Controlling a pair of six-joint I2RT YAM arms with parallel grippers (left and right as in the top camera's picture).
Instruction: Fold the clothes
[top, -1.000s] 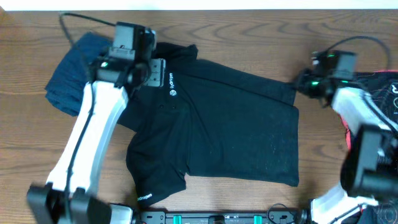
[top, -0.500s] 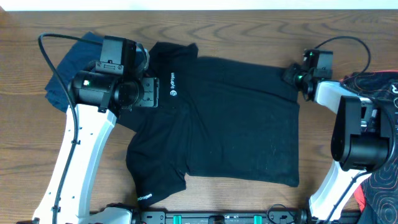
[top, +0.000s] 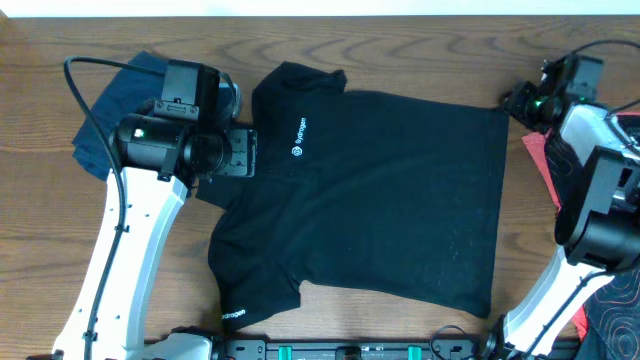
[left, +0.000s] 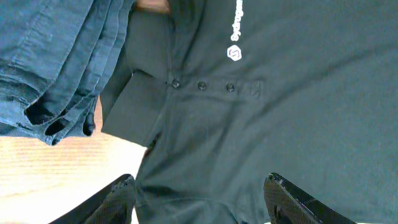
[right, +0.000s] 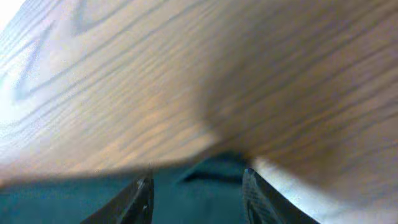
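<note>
The robot's right gripper needs to close on the far corner of the hem (top: 492, 121) of the black shirt, just inside its edge by the coral cloth.
A black short-sleeved shirt (top: 380, 200) with a small white chest logo lies spread flat, collar to the left. My left gripper (top: 245, 155) hovers over its collar and button placket (left: 199, 85), fingers (left: 202, 194) wide open with shirt fabric below them. My right gripper (top: 522, 100) is at the shirt's far right corner. Its fingers (right: 199, 193) stand apart with dark fabric (right: 199, 199) between them. Folded navy garments (top: 115, 120) lie at the far left and also show in the left wrist view (left: 56, 62). A black-and-coral patterned garment (top: 612, 305) lies at the right edge.
The wooden table (top: 420, 45) runs to its far edge at the top; it fills the blurred right wrist view (right: 155, 74). A coral piece of cloth (top: 545, 165) lies beside the shirt's right hem. The left arm's cable (top: 75, 75) loops over the navy pile.
My right gripper moved right and away, and the shirt's far right corner went with it; the far side of the shirt slid right, and the shirt lies flatter. My left arm moved toward the collar, then held.
</note>
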